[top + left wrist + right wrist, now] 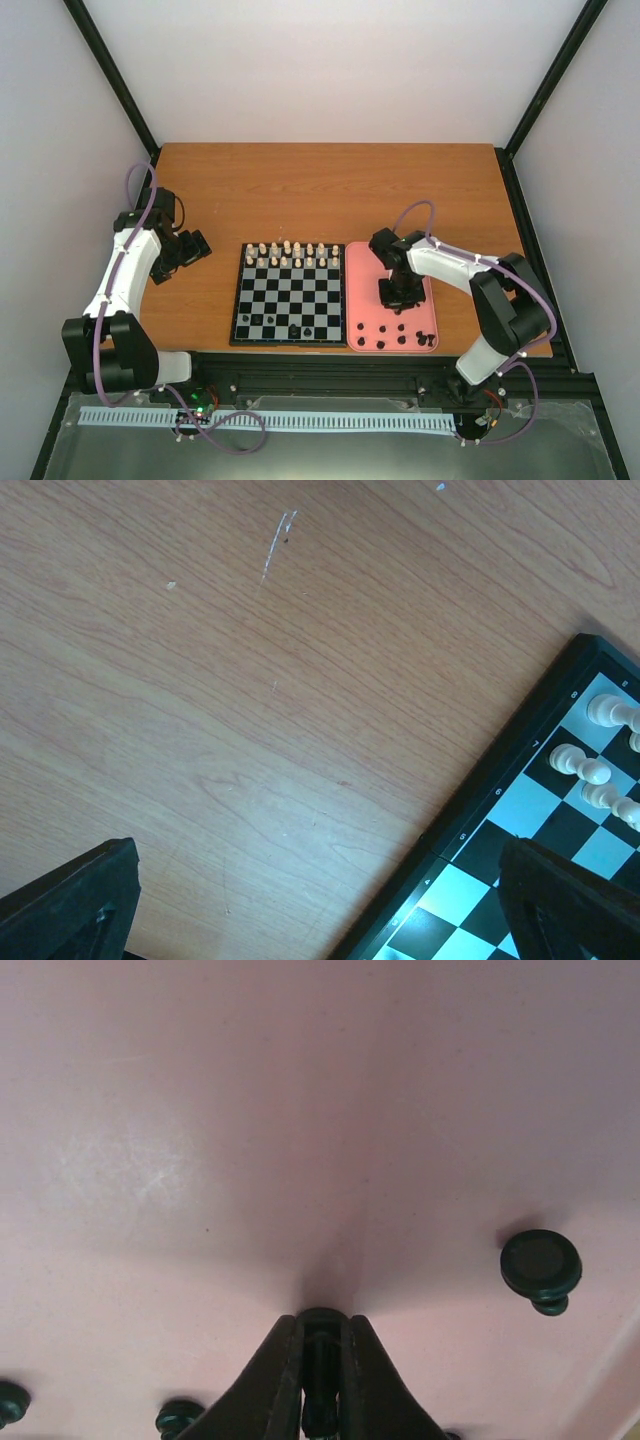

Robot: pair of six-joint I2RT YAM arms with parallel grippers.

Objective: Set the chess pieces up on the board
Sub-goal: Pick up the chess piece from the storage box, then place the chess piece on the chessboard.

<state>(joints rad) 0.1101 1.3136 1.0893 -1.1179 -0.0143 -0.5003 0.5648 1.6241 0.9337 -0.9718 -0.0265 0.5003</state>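
My right gripper is going to release the black chess piece, now just above the tray floor, on the dark front-row square [320, 334] beside the tray-side corner square.
The board [286, 296] lies mid-table with cream-white pieces along its far rows and several black chess pieces [292, 328] near its front edge. Several more black pieces [403, 339] lie on the pink tray [362, 290] to its right. My right gripper [397, 294] is low over the tray. In the right wrist view it [322, 1332] is shut on a black chess piece [322, 1360] just above the tray floor, and another black piece [540, 1264] lies to the right. My left gripper [186, 250] is open and empty over bare table left of the board.
In the left wrist view the left gripper [320, 920] spans wood with the board's black rim [490, 790] and cream-white pieces [600, 712] at the right. Black frame posts stand at the table's corners. White walls enclose the cell.
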